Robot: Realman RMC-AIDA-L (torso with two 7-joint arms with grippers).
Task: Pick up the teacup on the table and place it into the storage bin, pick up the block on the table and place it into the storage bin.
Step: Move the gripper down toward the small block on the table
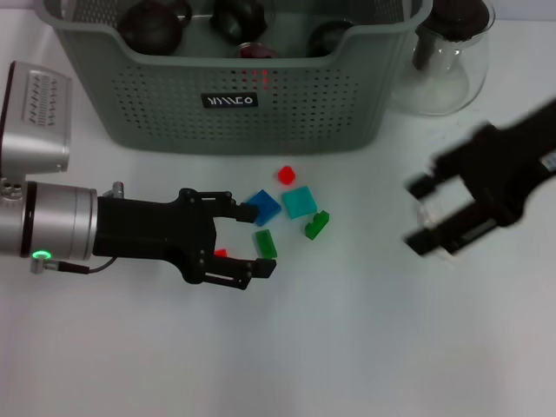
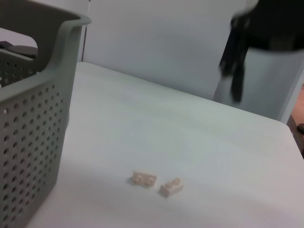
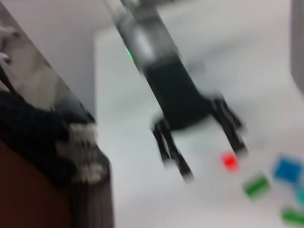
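Observation:
I should close my right gripper on the white block nearer the glass pitcher [image 1: 431, 211], which is the one of the two white blocks farther from the table's front edge.
The grey-green storage bin [image 1: 287, 104] stands at the back of the table, and dark rounded teacups [image 1: 152, 26] lie inside it. No teacup shows on the table itself. My left gripper [image 1: 256, 239] is open and low over the table, with a small red block [image 1: 221, 253] between its fingers. The right wrist view shows that same left gripper [image 3: 213, 164] with the red block [image 3: 230, 160] by one finger. Just beyond its fingertips lie a blue block [image 1: 263, 207] and a green block [image 1: 265, 243]. My right gripper [image 1: 417, 215] hangs open and motion-blurred at the right.
A teal block [image 1: 299, 201], another red block [image 1: 286, 175] and a second green block [image 1: 317, 225] lie in front of the bin. A clear glass pitcher [image 1: 443, 61] stands right of the bin. Two small white blocks [image 2: 145, 178] lie near the right gripper.

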